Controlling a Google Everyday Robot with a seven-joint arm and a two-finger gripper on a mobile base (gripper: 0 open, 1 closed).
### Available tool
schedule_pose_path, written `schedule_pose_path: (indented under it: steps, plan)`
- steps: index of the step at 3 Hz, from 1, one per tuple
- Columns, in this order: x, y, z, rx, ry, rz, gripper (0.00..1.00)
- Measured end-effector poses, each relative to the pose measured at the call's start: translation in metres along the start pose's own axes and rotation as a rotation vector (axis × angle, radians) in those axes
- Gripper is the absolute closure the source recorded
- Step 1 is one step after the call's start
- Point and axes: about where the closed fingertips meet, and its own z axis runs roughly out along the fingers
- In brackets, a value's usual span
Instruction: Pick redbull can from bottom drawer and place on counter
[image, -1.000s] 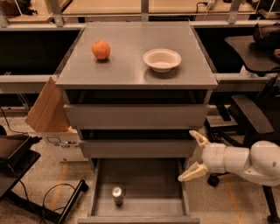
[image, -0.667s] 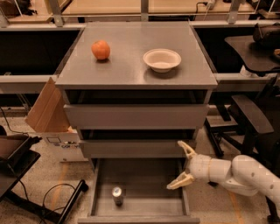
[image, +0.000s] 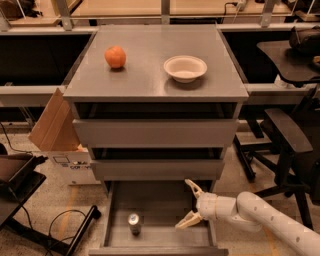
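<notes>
The redbull can's upper part (image: 134, 219), just below its silver top, is next for my gripper to go to and close on.
The redbull can (image: 134, 223) stands upright in the left part of the open bottom drawer (image: 165, 235), its silver top showing. My gripper (image: 189, 204) is open and empty, its two pale fingers spread wide. It hangs over the right part of the drawer, to the right of the can and well apart from it. The white arm reaches in from the lower right. The counter (image: 150, 75) is the grey top of the cabinet, above two closed drawers.
An orange fruit (image: 115, 56) and a white bowl (image: 185, 68) sit on the counter. A cardboard box (image: 57, 131) leans at the cabinet's left. A black chair (image: 287, 140) stands to the right. Cables and a dark stand lie on the floor at the left.
My gripper has moved left and down, from beside the drawer's right edge to over the drawer's right part, closer to the can. The can has not moved.
</notes>
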Motion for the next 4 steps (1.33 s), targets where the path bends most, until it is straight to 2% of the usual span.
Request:
schedule_pose_path:
  steps: [1, 2, 4]
  plan:
    - [0.0, 0.0, 0.0, 0.0, 0.0, 0.0, 0.0]
    - [0.027, -0.002, 0.029, -0.048, 0.033, -0.001, 0.0]
    - [0.127, 0.018, 0.141, -0.224, 0.042, -0.003, 0.0]
